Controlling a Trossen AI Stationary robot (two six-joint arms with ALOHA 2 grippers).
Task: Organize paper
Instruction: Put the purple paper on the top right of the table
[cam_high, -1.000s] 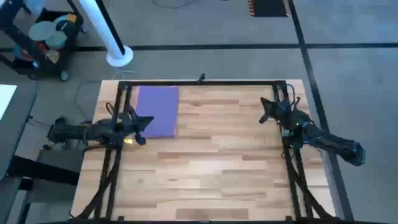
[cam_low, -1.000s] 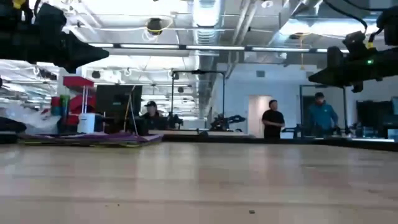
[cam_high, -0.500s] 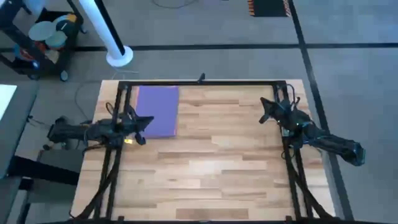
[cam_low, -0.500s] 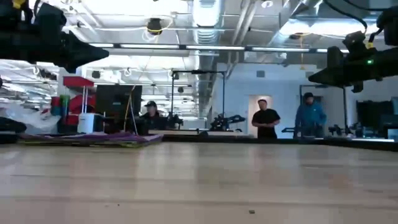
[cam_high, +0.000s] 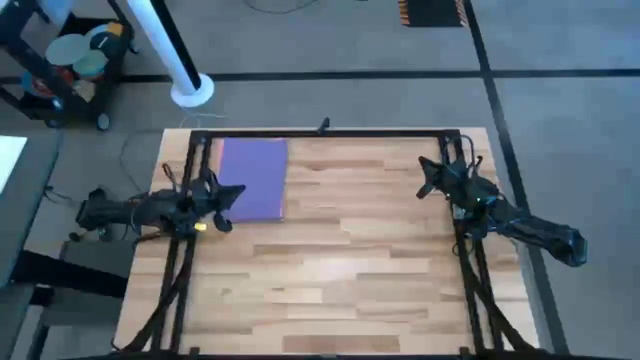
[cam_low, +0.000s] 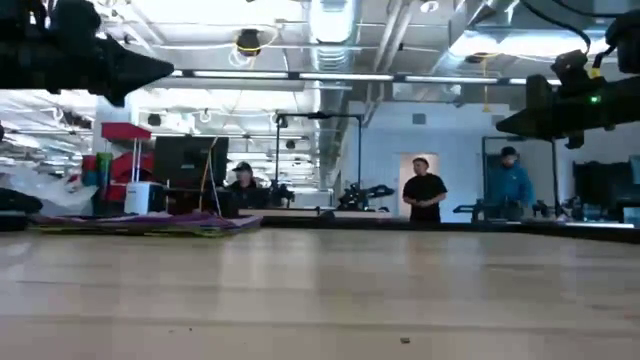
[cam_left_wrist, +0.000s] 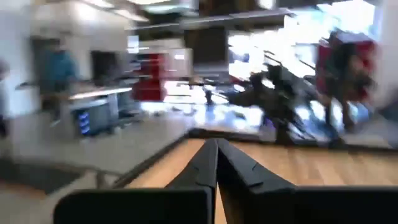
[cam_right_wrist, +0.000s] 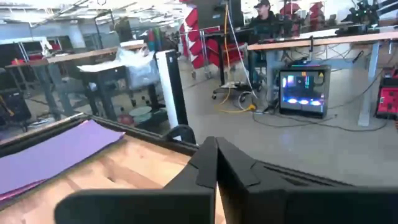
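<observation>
My left gripper is to close next on the near corner (cam_high: 279, 217) of the purple sheet, which is the corner closest to the middle of the table.
The paper (cam_high: 252, 178) is a flat stack with a purple sheet on top. It lies on the wooden table at the far left. It also shows in the low view as the thin stack of paper (cam_low: 150, 222) and in the right wrist view as the purple paper (cam_right_wrist: 56, 152). My left gripper (cam_high: 238, 193) is shut, points level toward the table's right edge, and hovers over the stack's near left corner. It shows high up as the left gripper (cam_low: 150, 70) in the low view. My right gripper (cam_high: 424, 176) is shut and hovers at the far right, well above the table.
A black frame rail (cam_high: 320, 133) runs along the table's far edge, and rails run down both sides. The wooden tabletop (cam_high: 340, 260) spreads between the arms. Beyond the table stand a white post (cam_high: 190, 88) and a cart (cam_high: 70, 60). People (cam_low: 424, 192) move in the room behind.
My left gripper has turned a little about its wrist, and its tip stands slightly higher in the low view; it stays shut. The paper has not moved. People in the background have walked on.
</observation>
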